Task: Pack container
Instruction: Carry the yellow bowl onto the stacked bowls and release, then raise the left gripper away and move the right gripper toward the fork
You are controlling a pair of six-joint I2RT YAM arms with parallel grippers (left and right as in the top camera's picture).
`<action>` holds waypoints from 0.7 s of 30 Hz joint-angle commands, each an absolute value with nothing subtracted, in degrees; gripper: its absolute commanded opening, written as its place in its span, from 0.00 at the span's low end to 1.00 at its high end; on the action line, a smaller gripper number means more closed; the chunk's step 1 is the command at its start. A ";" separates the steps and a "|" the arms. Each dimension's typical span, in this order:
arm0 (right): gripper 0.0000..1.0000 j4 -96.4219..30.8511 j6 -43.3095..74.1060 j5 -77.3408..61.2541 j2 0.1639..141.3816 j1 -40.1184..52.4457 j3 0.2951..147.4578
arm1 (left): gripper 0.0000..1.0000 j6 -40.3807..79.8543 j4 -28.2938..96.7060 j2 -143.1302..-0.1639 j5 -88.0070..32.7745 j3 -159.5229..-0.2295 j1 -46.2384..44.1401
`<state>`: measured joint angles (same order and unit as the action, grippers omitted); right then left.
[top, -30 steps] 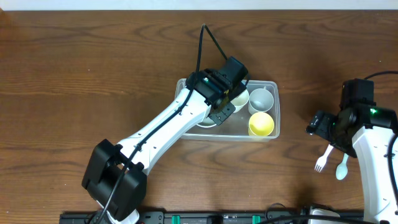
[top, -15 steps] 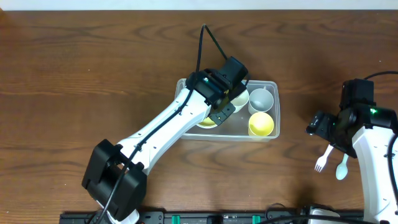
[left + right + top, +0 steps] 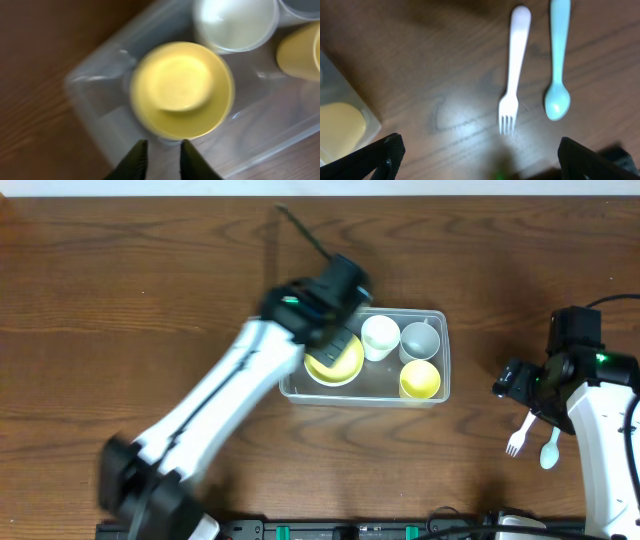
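I should next move my right gripper to the white fork's handle [image 3: 525,425] [image 3: 512,82] and close it there, near the end with the prongs.
The clear plastic container [image 3: 372,388] sits mid-table and holds a yellow bowl [image 3: 335,362], a white cup [image 3: 380,337], a grey cup [image 3: 420,338] and a yellow cup [image 3: 420,380]. My left gripper [image 3: 338,342] hovers over the bowl's far edge. In the left wrist view the yellow bowl [image 3: 182,90] lies in the container [image 3: 95,95] just beyond my left gripper [image 3: 161,150], which is open a little with nothing between its fingers. My right gripper [image 3: 515,380] stands wide open above the table to the right. In the right wrist view the right gripper [image 3: 480,155] is empty.
A white fork [image 3: 517,440] and a light blue spoon [image 3: 549,450] lie side by side on the wood at the right, just ahead of my right gripper; the fork [image 3: 512,75] and spoon [image 3: 557,75] show in the right wrist view. The container's corner [image 3: 340,95] is at that view's left.
My left gripper has parted its fingers and let go of the yellow bowl, which now rests in the container. The left arm is swinging back to the left. The right arm has not moved.
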<state>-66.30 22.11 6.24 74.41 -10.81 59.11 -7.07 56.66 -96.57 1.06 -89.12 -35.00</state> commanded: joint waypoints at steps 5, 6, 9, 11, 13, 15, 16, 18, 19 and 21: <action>0.99 -72.31 24.47 8.51 74.26 -13.41 72.51 | 0.64 1.91 61.52 -81.38 1.06 -89.12 -16.27; 0.99 -72.90 25.12 8.27 74.26 -14.17 73.23 | 0.67 2.90 62.63 -80.12 1.06 -89.12 -13.15; 0.99 -72.64 26.17 8.10 74.39 -16.53 72.14 | 0.73 6.00 64.93 -77.78 1.02 -89.12 -5.13; 0.99 -71.40 26.15 8.10 74.63 -17.89 69.73 | 0.75 7.70 65.80 -77.06 1.02 -89.12 -0.67; 0.99 -69.58 26.15 8.03 75.13 -19.18 66.46 | 0.79 9.21 66.00 -77.01 0.49 -89.12 2.96; 0.99 -66.89 26.09 6.79 75.90 -20.23 62.52 | 0.82 9.78 65.89 -77.28 -1.19 -89.10 5.48; 0.99 -65.60 26.02 6.11 76.27 -20.53 60.86 | 0.82 9.80 65.84 -77.43 -1.72 -89.10 6.20; 0.99 -62.74 25.63 5.58 77.41 -20.73 57.39 | 0.82 9.80 65.73 -77.76 -2.20 -89.10 7.25; 0.99 -61.63 25.63 5.58 78.02 -20.71 56.12 | 0.82 9.80 65.73 -77.84 -2.17 -89.10 7.40; 0.99 -59.40 25.65 5.54 79.66 -20.73 53.76 | 0.82 9.80 65.73 -78.13 -2.20 -89.06 7.38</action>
